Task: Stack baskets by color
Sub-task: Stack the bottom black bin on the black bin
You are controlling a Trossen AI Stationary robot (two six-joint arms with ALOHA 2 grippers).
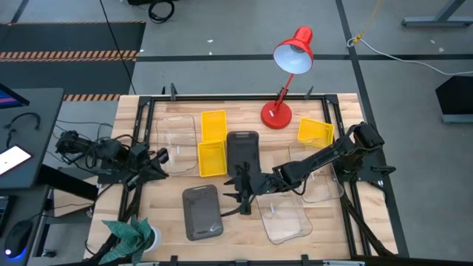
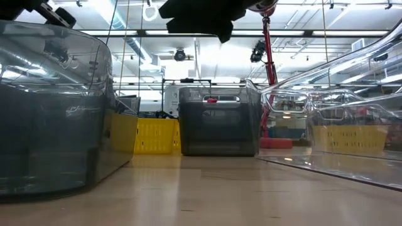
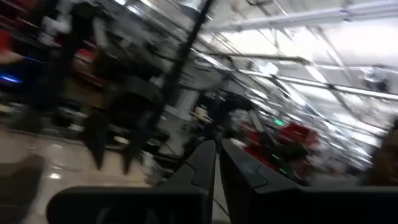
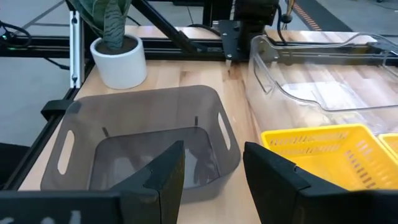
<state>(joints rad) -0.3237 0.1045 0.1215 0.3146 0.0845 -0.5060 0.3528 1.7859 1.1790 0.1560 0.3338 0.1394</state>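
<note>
My left gripper should go next to the near dark-grey basket and then grip its far edge [image 1: 196, 188], the one that faces the yellow baskets.
My right gripper [image 1: 239, 193] [image 4: 212, 171] hangs open above the table's middle, touching nothing. It slants down toward the near dark-grey basket [image 1: 202, 212] [image 4: 143, 140], which rests on its bottom. A second dark-grey basket [image 1: 242, 151] [image 2: 220, 122] stands just beyond the gripper. Two yellow baskets [image 1: 213, 124] [image 1: 211, 158] sit left of that one, and a third [image 1: 315, 131] is at the right. Clear baskets [image 1: 319, 186] lie at the far left [image 1: 177, 133], near right [image 1: 287, 220] and under the right arm. My left gripper [image 1: 161, 157] [image 3: 217, 168] is shut, drawn back at the left edge.
A red desk lamp [image 1: 284, 74] stands at the far middle, its base [image 1: 276, 116] on the table. A potted plant [image 1: 133, 235] [image 4: 118, 59] sits at the near left corner. A black frame [image 1: 148, 111] runs along the table's edges.
</note>
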